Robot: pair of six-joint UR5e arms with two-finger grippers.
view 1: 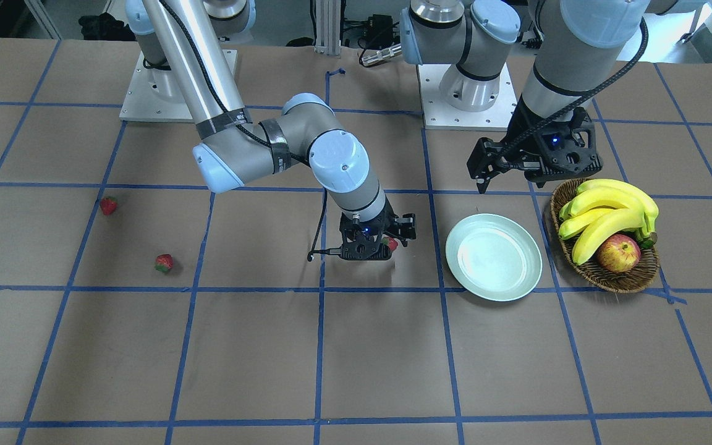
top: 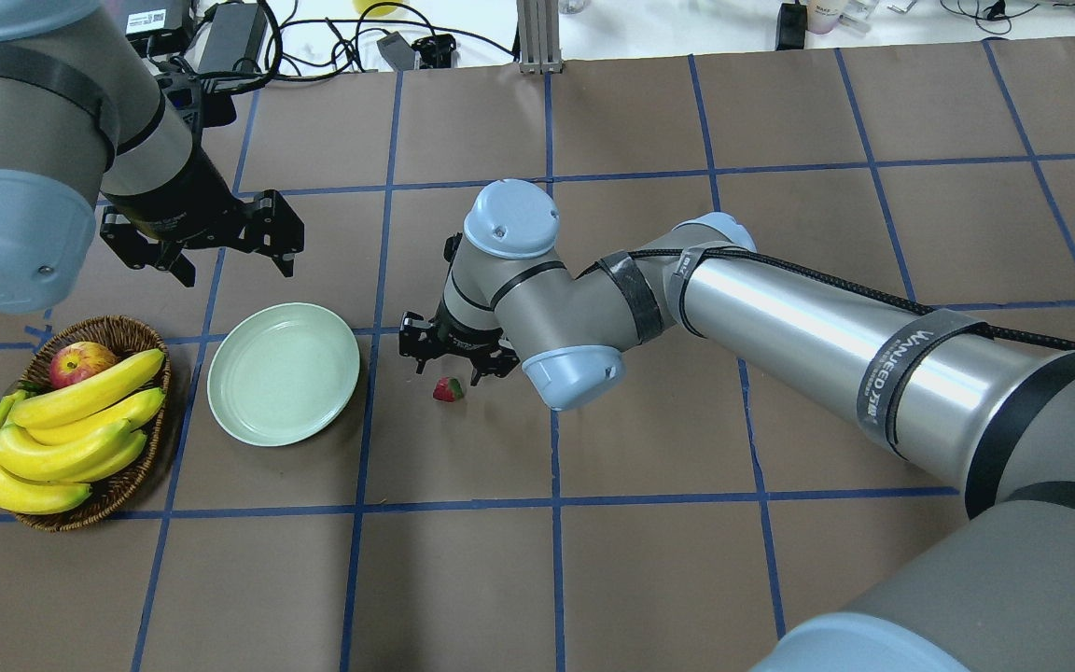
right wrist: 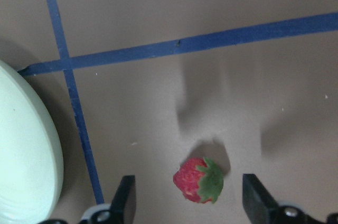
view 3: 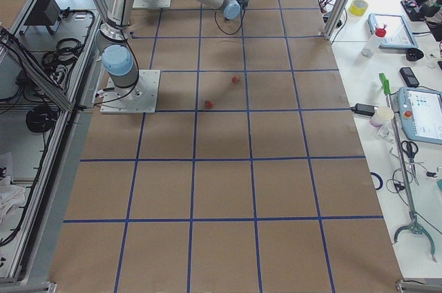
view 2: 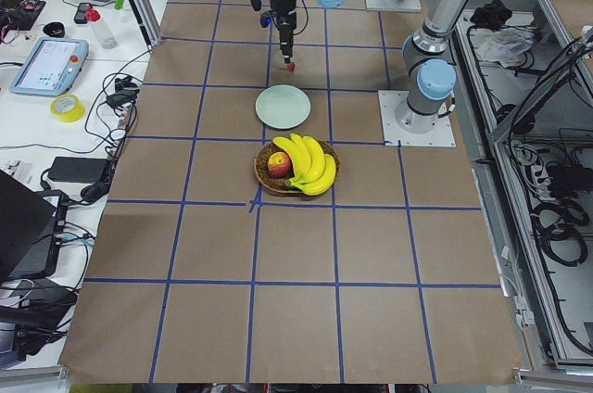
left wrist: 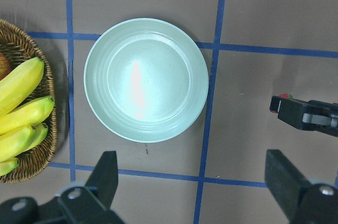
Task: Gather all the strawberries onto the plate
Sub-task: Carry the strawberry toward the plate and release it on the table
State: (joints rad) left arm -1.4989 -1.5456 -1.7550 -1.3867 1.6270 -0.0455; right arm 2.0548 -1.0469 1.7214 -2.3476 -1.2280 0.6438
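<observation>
I need to use my left gripper to close on the strawberry (view 1: pixel 391 243) (left wrist: pixel 285 96) nearest the plate, the one that is now between my right gripper's open fingers.
One strawberry (right wrist: pixel 199 180) lies on the brown table just right of the plate (top: pixel 284 373), between the spread fingers (right wrist: pixel 125 198) of my right gripper (top: pixel 452 364). The gripper is open and not touching it. The strawberry also shows in the overhead view (top: pixel 448 389) and in the front view (view 1: pixel 391 243). Two more strawberries (view 1: pixel 108 204) (view 1: pixel 164 263) lie far out on my right side. The pale green plate (view 1: pixel 494 256) is empty. My left gripper (top: pixel 211 252) is open and empty, hovering above the table behind the plate (left wrist: pixel 146 80).
A brown wicker basket (top: pixel 132 467) with bananas (top: pixel 62 429) and a red-yellow apple (top: pixel 80 362) stands left of the plate. Blue tape lines grid the table. The arm bases (view 1: pixel 464 93) stand at the robot's edge.
</observation>
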